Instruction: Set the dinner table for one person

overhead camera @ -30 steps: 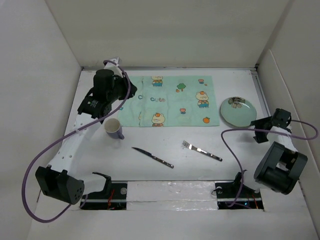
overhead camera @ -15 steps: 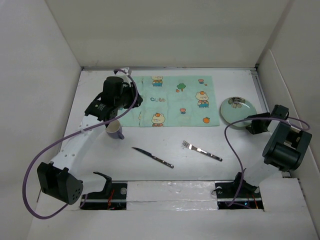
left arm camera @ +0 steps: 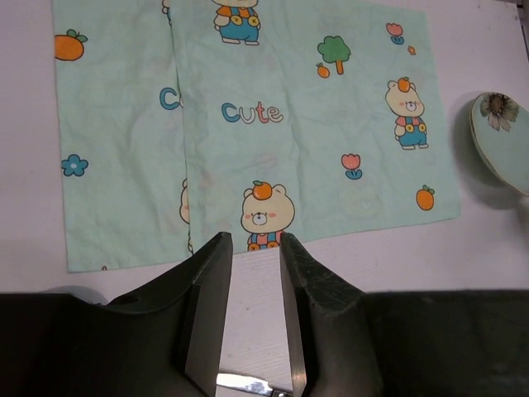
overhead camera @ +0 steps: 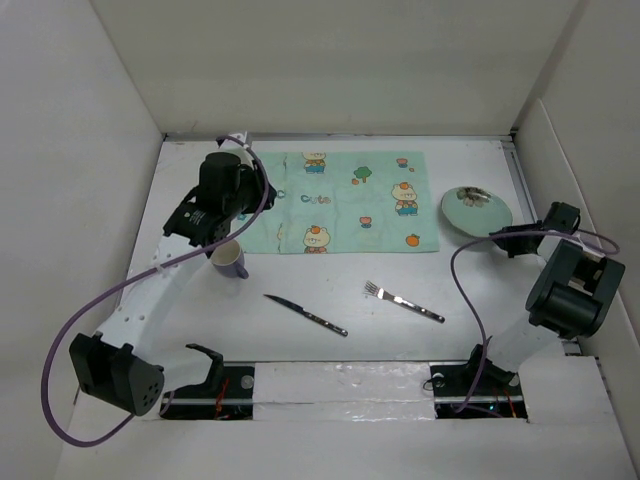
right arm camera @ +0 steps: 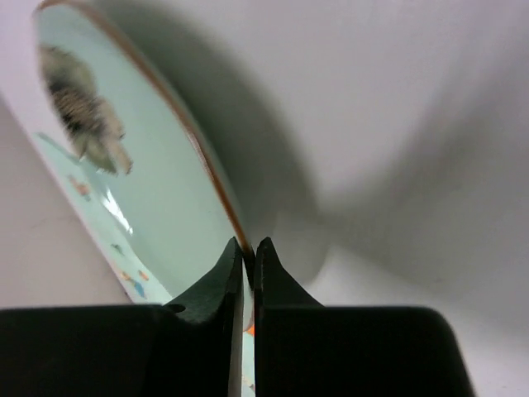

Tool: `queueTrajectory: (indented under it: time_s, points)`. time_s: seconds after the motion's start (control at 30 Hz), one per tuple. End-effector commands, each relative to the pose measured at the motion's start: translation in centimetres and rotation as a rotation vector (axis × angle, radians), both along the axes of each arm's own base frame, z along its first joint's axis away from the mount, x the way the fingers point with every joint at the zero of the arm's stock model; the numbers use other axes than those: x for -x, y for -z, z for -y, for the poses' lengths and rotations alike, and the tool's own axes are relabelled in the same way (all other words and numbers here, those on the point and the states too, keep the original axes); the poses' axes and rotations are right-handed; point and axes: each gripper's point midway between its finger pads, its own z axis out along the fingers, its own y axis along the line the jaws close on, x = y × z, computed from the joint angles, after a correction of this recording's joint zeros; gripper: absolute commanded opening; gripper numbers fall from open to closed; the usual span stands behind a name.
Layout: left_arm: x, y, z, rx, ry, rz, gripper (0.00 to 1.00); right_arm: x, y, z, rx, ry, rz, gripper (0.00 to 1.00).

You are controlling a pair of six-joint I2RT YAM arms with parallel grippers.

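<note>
My right gripper is going to release the plate, now tilted up beside the mat, in the middle of the mint-green placemat [overhead camera: 333, 198], so that the plate covers the cute lettering.
On the white dinner table [overhead camera: 350, 280] lies a mint-green cartoon placemat [overhead camera: 345, 203] [left arm camera: 289, 141]. The pale green flower-print plate [overhead camera: 476, 207] [right arm camera: 157, 190] sits right of the mat, tilted up at its near edge. My right gripper [overhead camera: 503, 238] [right arm camera: 248, 246] is shut on the plate's brown rim. My left gripper [overhead camera: 250, 200] [left arm camera: 252, 240] hangs open and empty above the mat's left part. A mug [overhead camera: 230, 260] stands just below that arm. A knife [overhead camera: 305, 314] and a fork [overhead camera: 403, 298] lie near the table's front.
White walls [overhead camera: 80, 200] enclose the table on the left, back and right. The plate [left arm camera: 500, 136] shows at the right edge of the left wrist view. The knife's blade [left arm camera: 244, 383] glints between the left fingers, far below them.
My right gripper has shut on the plate's rim and raised that edge, so the plate now tilts. The left arm swung a little to and fro over the mat's left edge.
</note>
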Motion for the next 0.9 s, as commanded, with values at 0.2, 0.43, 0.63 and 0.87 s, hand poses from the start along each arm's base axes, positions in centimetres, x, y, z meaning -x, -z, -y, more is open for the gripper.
queueTrajectory:
  time_s: [0.2,0.43,0.63,0.87]
  points:
    - [-0.7,-3.8,-1.0,-0.007,-0.038,0.105,0.25,-2.2,-12.4,2.4,0.255,0.035,0.33,0.0]
    - [-1.6,-5.1,0.4,0.015,0.012,0.108,0.24,-5.0,-24.3,-4.3,0.306,-0.261,0.741,0.0]
    - [-2.3,-4.9,0.6,0.02,0.017,0.091,0.24,-6.5,-25.7,-16.5,0.156,-0.627,0.883,0.0]
    - [-2.3,-5.9,-0.2,0.028,-0.001,0.108,0.25,-8.9,-24.3,-28.8,-0.046,-0.841,0.945,0.0]
